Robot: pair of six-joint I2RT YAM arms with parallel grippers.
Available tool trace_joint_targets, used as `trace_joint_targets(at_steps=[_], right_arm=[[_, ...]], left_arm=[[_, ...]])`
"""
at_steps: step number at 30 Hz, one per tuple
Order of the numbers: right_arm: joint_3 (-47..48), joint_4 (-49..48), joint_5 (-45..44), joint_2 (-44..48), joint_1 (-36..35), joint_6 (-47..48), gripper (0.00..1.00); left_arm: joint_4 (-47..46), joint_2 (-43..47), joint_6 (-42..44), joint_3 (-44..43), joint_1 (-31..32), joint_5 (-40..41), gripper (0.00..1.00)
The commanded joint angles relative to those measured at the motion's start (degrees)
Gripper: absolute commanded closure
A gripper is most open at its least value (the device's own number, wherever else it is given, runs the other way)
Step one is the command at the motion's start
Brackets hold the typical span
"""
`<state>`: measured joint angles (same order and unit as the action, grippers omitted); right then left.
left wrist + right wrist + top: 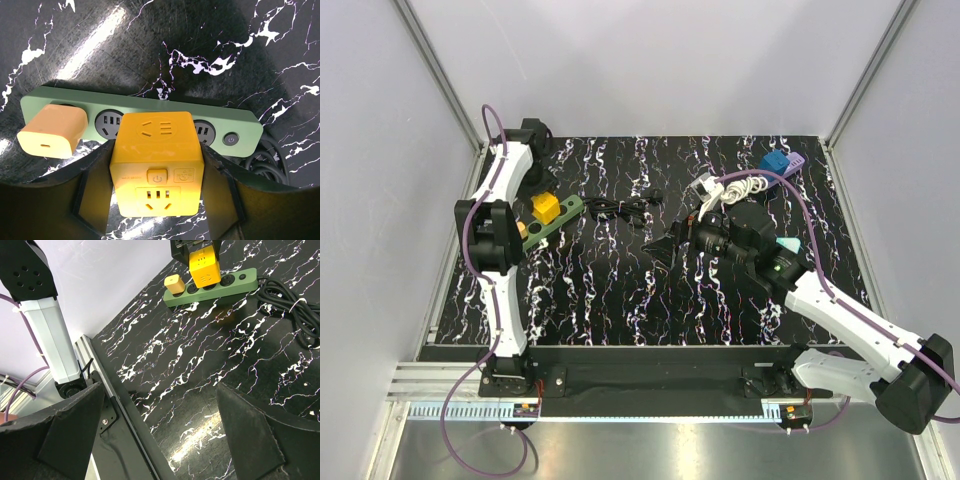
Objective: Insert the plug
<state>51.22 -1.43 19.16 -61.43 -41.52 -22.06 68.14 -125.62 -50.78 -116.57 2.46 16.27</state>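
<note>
Next, my left gripper leaves the yellow cube plug on the middle socket of the green power strip [551, 219] [156, 130].
A yellow cube plug [156, 165] with sockets on its faces sits between the fingers [95, 185] of my left gripper [157, 170], which press on both of its sides. It stands over a middle socket of the green power strip [235, 125]. Whether its pins are seated is hidden. An orange charger [52, 131] is plugged in at the strip's left end. From above, the cube [546, 208] and strip [566, 210] lie at the far left. My right gripper [667, 246] hovers open over the middle of the table, holding nothing; its view shows the cube [204, 265] far off.
A coiled black cable [625, 208] lies right of the strip. At the back right are a white cable bundle [738, 186], a blue cube [776, 161] and a teal piece [788, 244]. White walls and aluminium rails [440, 95] enclose the black marbled table [620, 300].
</note>
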Motion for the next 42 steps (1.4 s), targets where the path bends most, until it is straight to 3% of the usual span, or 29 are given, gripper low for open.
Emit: trace_joint_targets(at_steps=[1, 13, 18, 27, 37, 42], right_arm=[[1.25, -1.73, 0.70, -0.01, 0.12, 0.62, 0.00], [1.34, -1.82, 0.79, -0.36, 0.03, 0.80, 0.00], [0.81, -1.91, 0.62, -0.01, 0.03, 0.71, 0.00], [0.02, -2.00, -0.35, 0.96, 0.03, 1.59, 0.00], [-0.68, -2.08, -0.88, 1.40, 0.12, 1.76, 0.00], [-1.21, -2.08, -1.23, 2.45, 0.12, 1.85, 0.00]], left_arm=[[2.53, 2.40, 0.86, 1.35, 0.00, -1.33, 1.00], [2.70, 0.82, 2.18, 3.11, 0.35, -2.83, 1.00], [2.17, -0.23, 2.79, 3.63, 0.18, 1.13, 1.00], [-0.37, -0.59, 6.30, 5.30, 0.00, 1.39, 1.00], [-4.06, 0.38, 12.46, 5.39, 3.60, 6.76, 1.00], [-6.61, 0.90, 12.37, 10.74, 3.69, 4.65, 1.00]])
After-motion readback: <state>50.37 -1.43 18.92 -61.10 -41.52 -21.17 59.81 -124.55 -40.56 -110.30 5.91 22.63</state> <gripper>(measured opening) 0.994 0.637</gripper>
